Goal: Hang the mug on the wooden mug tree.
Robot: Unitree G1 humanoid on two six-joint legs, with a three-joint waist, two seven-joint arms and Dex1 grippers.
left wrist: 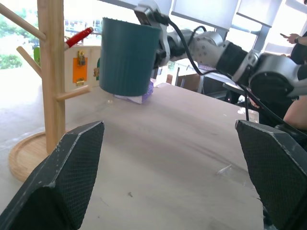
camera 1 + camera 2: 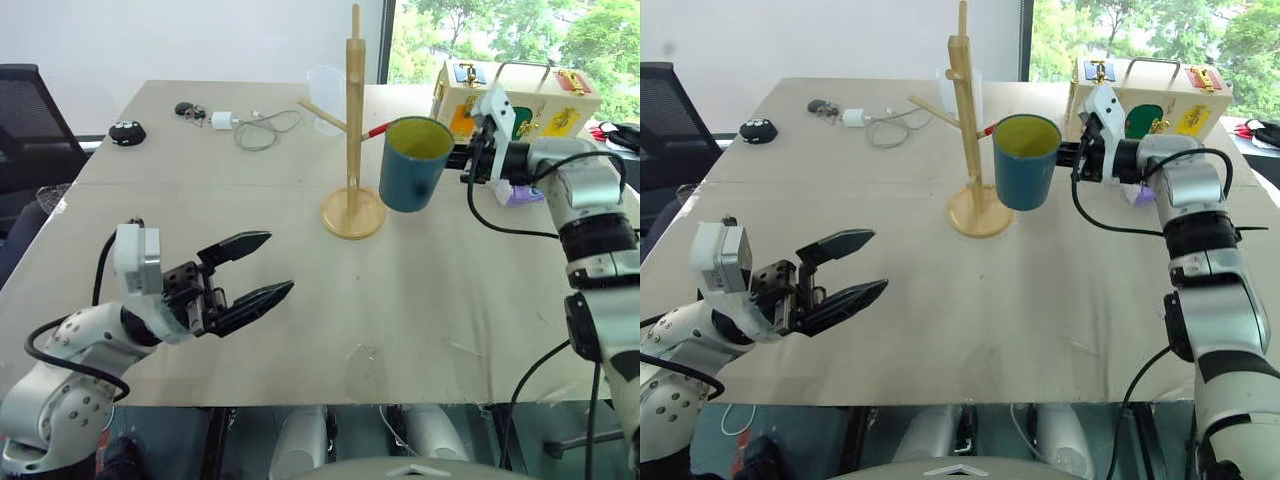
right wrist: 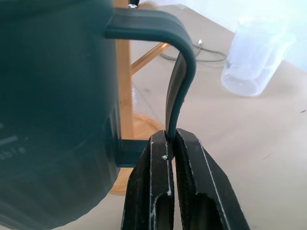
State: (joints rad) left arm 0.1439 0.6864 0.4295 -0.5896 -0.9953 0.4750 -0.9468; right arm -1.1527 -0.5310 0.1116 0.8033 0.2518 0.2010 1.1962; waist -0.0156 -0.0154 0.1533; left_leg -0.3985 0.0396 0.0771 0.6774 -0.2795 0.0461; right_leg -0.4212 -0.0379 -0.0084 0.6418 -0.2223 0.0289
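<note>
I need to use my right gripper to hang the blue-grey mug by its handle on the red-tipped peg of the wooden mug tree (image 2: 384,182).
The blue-grey mug (image 2: 415,165), yellow inside, hangs upright in the air just right of the wooden mug tree (image 2: 353,130), close to its red-tipped peg (image 2: 378,130). My right gripper (image 2: 462,158) reaches in from the right and is shut on the mug's loop handle (image 3: 184,62), pinching the handle's thin edge between its fingertips (image 3: 158,158). My left gripper (image 2: 280,262) hovers open and empty over the near left of the table, well short of the tree. In the left wrist view the mug (image 1: 127,57) hangs past that gripper's fingers (image 1: 67,182).
A wooden box with coloured doors (image 2: 520,100) stands at the back right, behind my right gripper. A clear plastic cup (image 2: 325,85) sits behind the tree. A charger with cable (image 2: 255,125), keys (image 2: 190,110) and a small black object (image 2: 127,132) lie at the back left.
</note>
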